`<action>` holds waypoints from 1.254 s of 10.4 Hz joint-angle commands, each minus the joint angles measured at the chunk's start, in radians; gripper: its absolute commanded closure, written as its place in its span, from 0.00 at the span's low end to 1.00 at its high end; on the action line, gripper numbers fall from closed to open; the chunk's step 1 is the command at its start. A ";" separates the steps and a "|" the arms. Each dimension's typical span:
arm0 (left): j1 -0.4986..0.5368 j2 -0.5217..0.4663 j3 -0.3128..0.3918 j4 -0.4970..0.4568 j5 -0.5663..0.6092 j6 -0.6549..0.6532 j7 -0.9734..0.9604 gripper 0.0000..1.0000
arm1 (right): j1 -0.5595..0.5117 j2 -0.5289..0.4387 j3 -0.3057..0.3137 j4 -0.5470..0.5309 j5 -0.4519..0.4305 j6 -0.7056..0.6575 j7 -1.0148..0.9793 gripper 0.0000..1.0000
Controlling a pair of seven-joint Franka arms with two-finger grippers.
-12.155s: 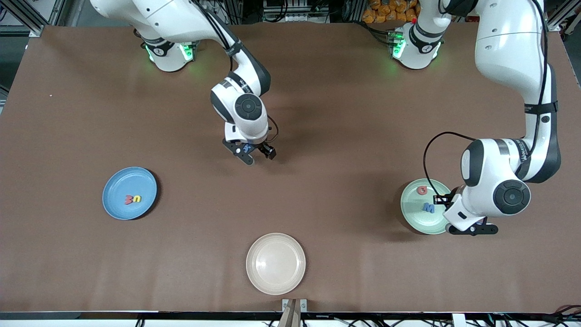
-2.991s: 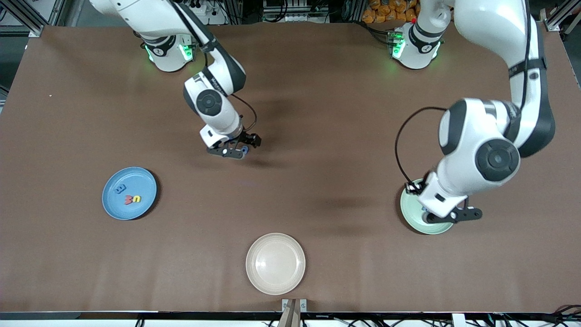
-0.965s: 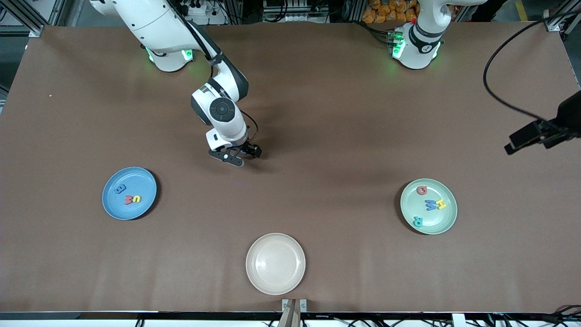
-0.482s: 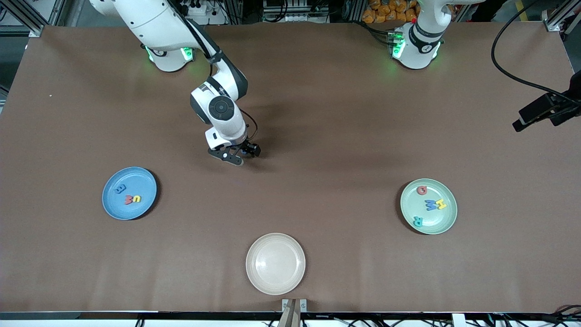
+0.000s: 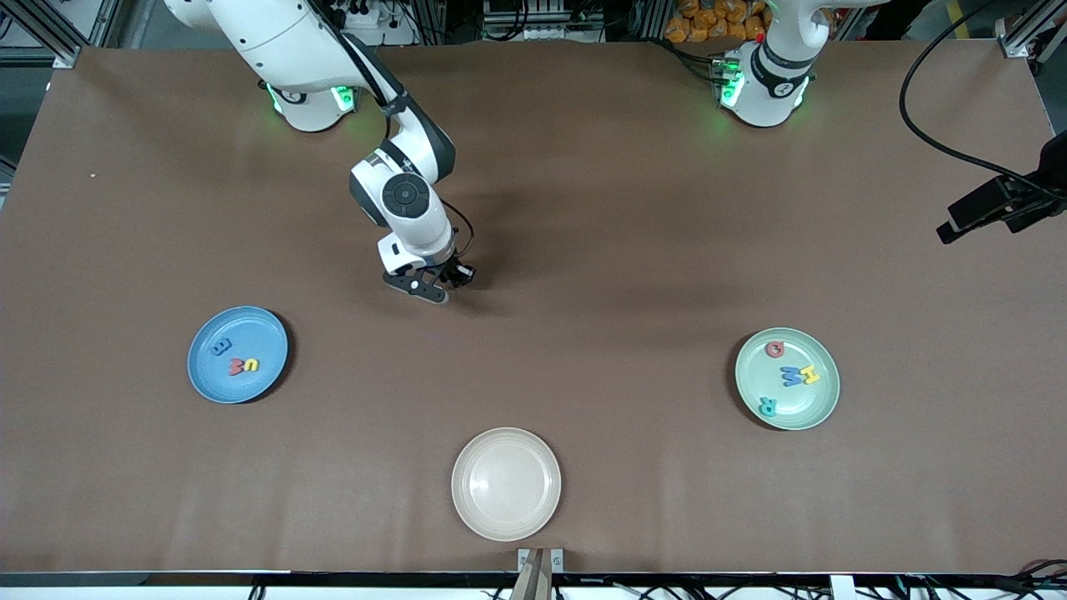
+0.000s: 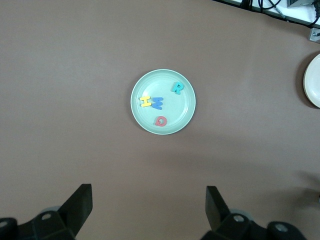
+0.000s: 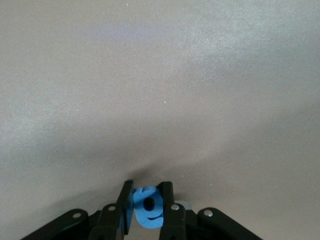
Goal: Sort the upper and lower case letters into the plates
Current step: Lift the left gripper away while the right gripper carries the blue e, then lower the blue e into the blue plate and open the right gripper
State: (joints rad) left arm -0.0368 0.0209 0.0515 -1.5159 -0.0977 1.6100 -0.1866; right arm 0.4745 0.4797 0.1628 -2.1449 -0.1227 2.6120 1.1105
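Observation:
I should release the small blue letter from my right gripper on the sky blue plate (image 5: 230, 329), between the plate's blue m and its back rim.
My right gripper (image 5: 446, 283) is low over the brown mat near the table's middle and shut on a small blue letter (image 7: 148, 206); the same right gripper (image 7: 147, 187) pinches it between both fingers. The sky blue plate (image 5: 250, 325) holds a blue (image 5: 221, 346), a red (image 5: 237, 366) and a yellow letter (image 5: 251, 365). The mint green plate (image 5: 813, 408) holds several letters, among them a red one (image 5: 775, 349) and a teal R (image 5: 767, 407). My left gripper (image 6: 148, 200) hangs open high above that mint plate (image 6: 182, 107), at the left arm's end of the table (image 5: 975, 218).
An empty cream-beige plate (image 5: 506, 483) lies nearest the front camera, between the two coloured plates, and its edge shows as the cream plate (image 6: 312, 80) in the left wrist view. A black cable (image 5: 925, 125) loops from the left arm.
My right gripper's fingers have closed on the blue letter. The left gripper has risen high above the table and opened fully.

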 commanded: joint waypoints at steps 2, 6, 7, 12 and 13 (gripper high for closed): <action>0.014 -0.004 -0.019 -0.004 0.024 0.005 0.007 0.00 | -0.002 -0.036 -0.002 -0.035 -0.023 0.004 0.025 1.00; 0.021 0.001 -0.012 -0.004 0.024 0.005 0.013 0.00 | -0.121 -0.113 -0.002 0.006 -0.023 -0.087 -0.140 1.00; 0.026 -0.001 -0.010 -0.004 0.024 0.004 0.016 0.00 | -0.161 -0.127 -0.002 0.038 -0.023 -0.165 -0.214 1.00; 0.052 0.005 -0.009 -0.004 0.024 -0.044 0.016 0.00 | -0.494 -0.145 -0.005 0.111 -0.043 -0.325 -0.675 1.00; 0.054 0.004 -0.009 -0.004 0.024 -0.064 0.015 0.00 | -0.543 -0.127 -0.005 0.125 -0.101 -0.323 -0.725 1.00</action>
State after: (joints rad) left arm 0.0022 0.0315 0.0509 -1.5205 -0.0971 1.5793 -0.1866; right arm 0.0006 0.3243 0.1404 -2.0477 -0.1654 2.2896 0.4550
